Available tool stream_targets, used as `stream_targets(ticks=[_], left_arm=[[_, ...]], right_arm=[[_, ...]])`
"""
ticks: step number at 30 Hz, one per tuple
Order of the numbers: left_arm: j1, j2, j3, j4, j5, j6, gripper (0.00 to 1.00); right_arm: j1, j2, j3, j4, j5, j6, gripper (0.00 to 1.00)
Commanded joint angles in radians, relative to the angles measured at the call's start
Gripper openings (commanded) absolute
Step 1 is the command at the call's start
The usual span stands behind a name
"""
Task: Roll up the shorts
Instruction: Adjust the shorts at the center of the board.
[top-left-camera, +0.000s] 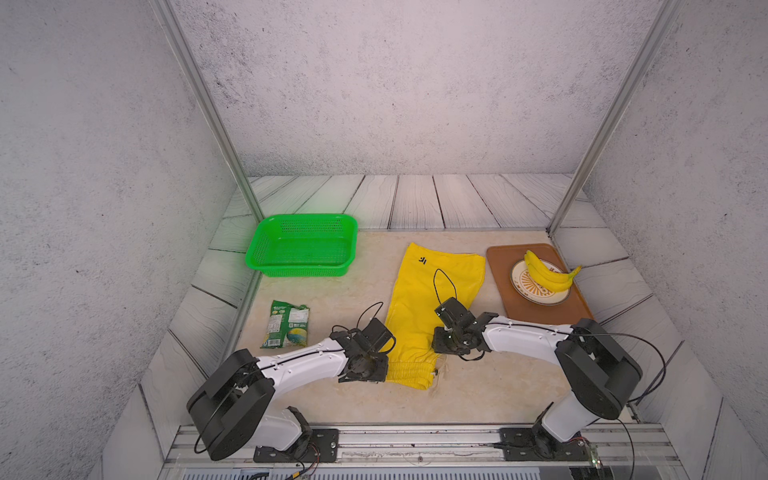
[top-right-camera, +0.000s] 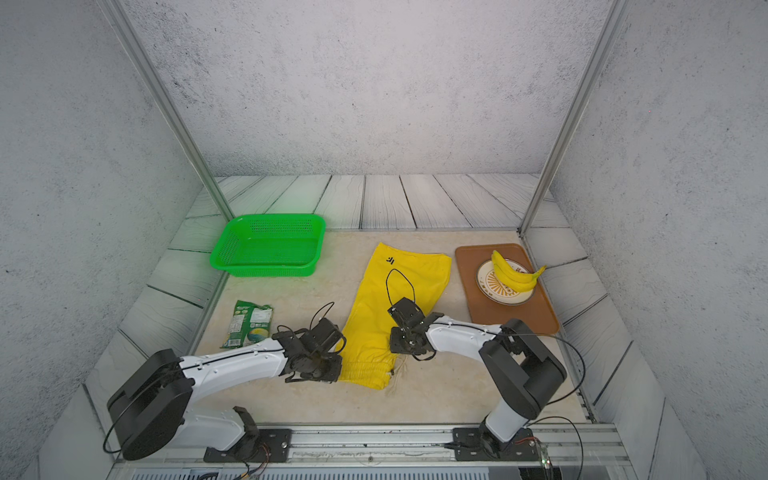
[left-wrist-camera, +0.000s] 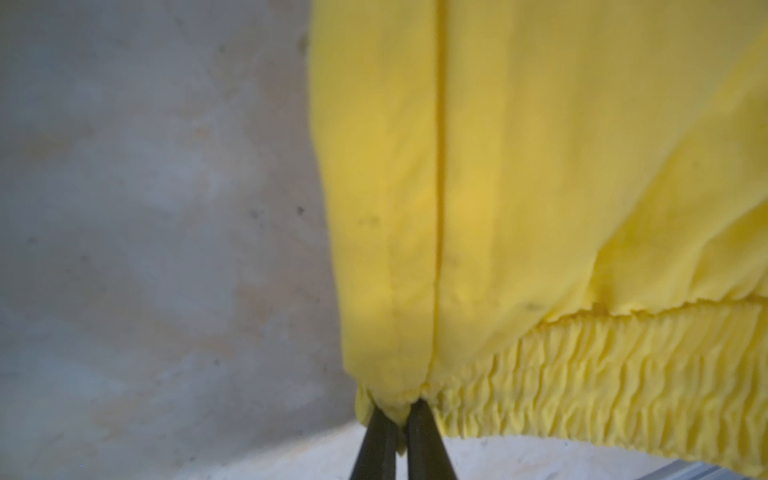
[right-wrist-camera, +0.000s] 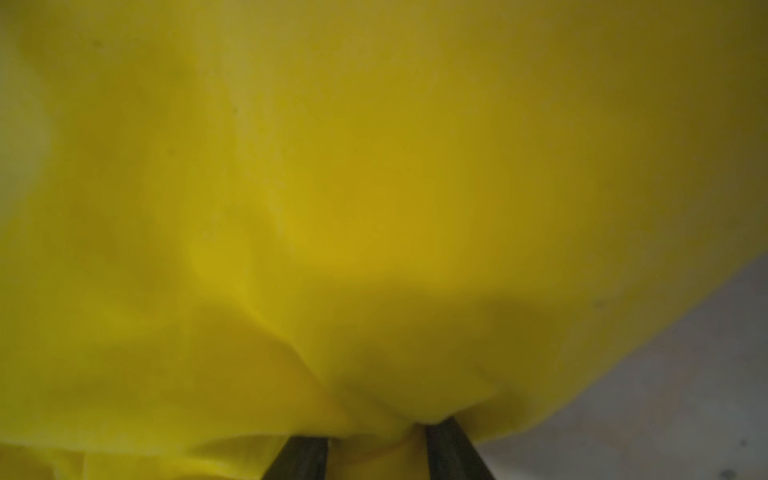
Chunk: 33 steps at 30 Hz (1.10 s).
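The shorts slant with their leg hems toward the brown tray, so the robot should pull the shorts square while its left gripper still holds the waistband corner (top-left-camera: 393, 375), before any rolling.
The yellow shorts (top-left-camera: 432, 299) (top-right-camera: 399, 286) lie folded lengthwise mid-table in both top views, leg hems far, gathered waistband near. My left gripper (top-left-camera: 385, 371) (top-right-camera: 338, 370) is at the waistband's left corner. In the left wrist view, this gripper (left-wrist-camera: 401, 419) is shut on the waistband edge of the shorts (left-wrist-camera: 519, 166). My right gripper (top-left-camera: 440, 349) (top-right-camera: 401, 347) sits on the shorts' right side just above the waistband. In the right wrist view, a bunched fold of the shorts (right-wrist-camera: 374, 187) fills the gap between the right gripper's (right-wrist-camera: 374, 432) fingers and hides their tips.
A green basket (top-left-camera: 303, 249) stands at the back left. A green snack bag (top-left-camera: 286, 324) lies beyond the left forearm. On the right, a brown tray (top-left-camera: 536, 316) carries a plate (top-left-camera: 517, 286) with bananas (top-left-camera: 548, 274). The whitish drawstring (top-left-camera: 439, 374) trails from the waistband.
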Motion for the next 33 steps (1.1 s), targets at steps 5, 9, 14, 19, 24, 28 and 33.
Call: stream_targets(ticks=[5, 9, 14, 19, 24, 28, 33], left_arm=[[-0.002, 0.183, 0.114, -0.007, -0.005, 0.019, 0.02], [0.003, 0.195, 0.186, -0.048, -0.019, 0.029, 0.04], [0.004, 0.111, 0.171, -0.068, -0.002, 0.014, 0.09], [0.005, 0.033, 0.125, -0.041, 0.015, 0.005, 0.12], [0.006, 0.033, 0.107, -0.007, 0.003, -0.004, 0.17], [0.009, 0.07, 0.115, 0.0, -0.02, 0.001, 0.19], [0.014, 0.08, 0.114, 0.0, -0.054, -0.005, 0.22]], right_arm=[[-0.126, 0.158, 0.144, -0.087, 0.114, -0.135, 0.43], [-0.128, 0.122, 0.198, -0.153, 0.111, -0.211, 0.43], [-0.104, -0.067, 0.155, -0.215, 0.042, -0.263, 0.43], [-0.039, -0.263, 0.045, -0.199, -0.075, -0.294, 0.41], [0.028, -0.319, -0.072, -0.064, -0.219, -0.266, 0.35], [0.042, -0.253, -0.127, 0.027, -0.227, -0.223, 0.31], [0.042, -0.142, -0.188, 0.066, -0.16, -0.169, 0.28]])
